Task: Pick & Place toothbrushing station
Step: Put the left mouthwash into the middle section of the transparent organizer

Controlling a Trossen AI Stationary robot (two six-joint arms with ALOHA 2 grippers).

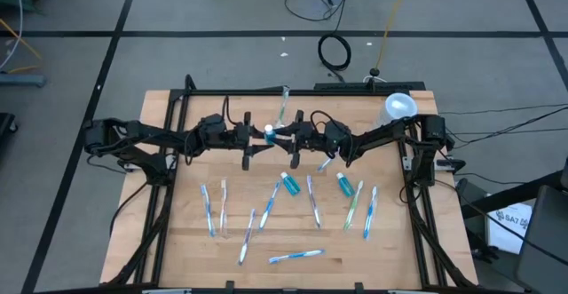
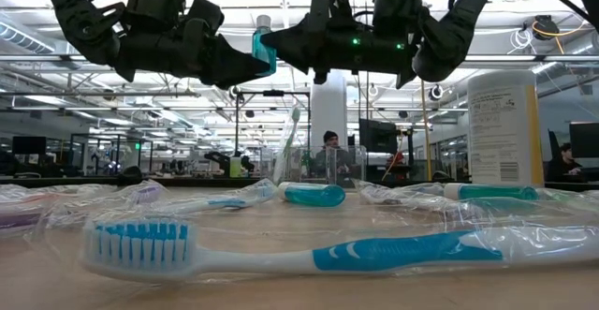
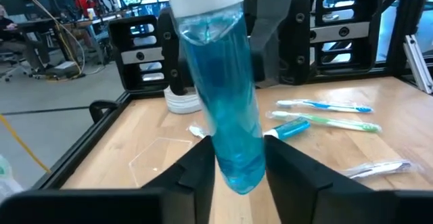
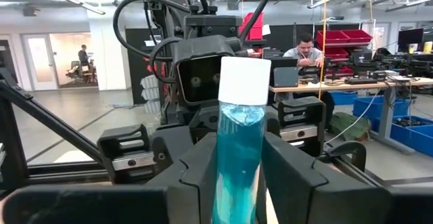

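Note:
The right gripper pinches the bottle's body, too low for the station, so it should grasp the white cap (image 4: 244,80) while the left gripper holds the bottle's lower end.
A small clear bottle of blue liquid (image 1: 270,132) with a white cap stands upright in the air over the table's middle, between both grippers. My left gripper (image 1: 256,139) comes at it from the left and my right gripper (image 1: 286,135) from the right; both are shut on it. The clear toothbrushing station (image 2: 305,163) stands on the table behind them, toward the far edge (image 1: 284,109), with a toothbrush (image 2: 288,141) upright in it. My left gripper pinches the bottle's lower end (image 3: 238,166) between its two fingers, coming level from the table's left. The bottle stands upright, cap up, lifted clear of the table. My right gripper pinches the bottle's upper half (image 4: 238,176) between its two fingers, coming level from the table's right. The white cap (image 4: 245,80) stands above the fingers.
Several wrapped toothbrushes (image 1: 297,256) and two small bottles of teal liquid (image 1: 288,184) (image 1: 344,185) lie spread over the near half of the table. A whitish cylinder (image 1: 399,107) stands at the far right corner. A black frame (image 1: 177,107) rims the table. People sit in the room behind.

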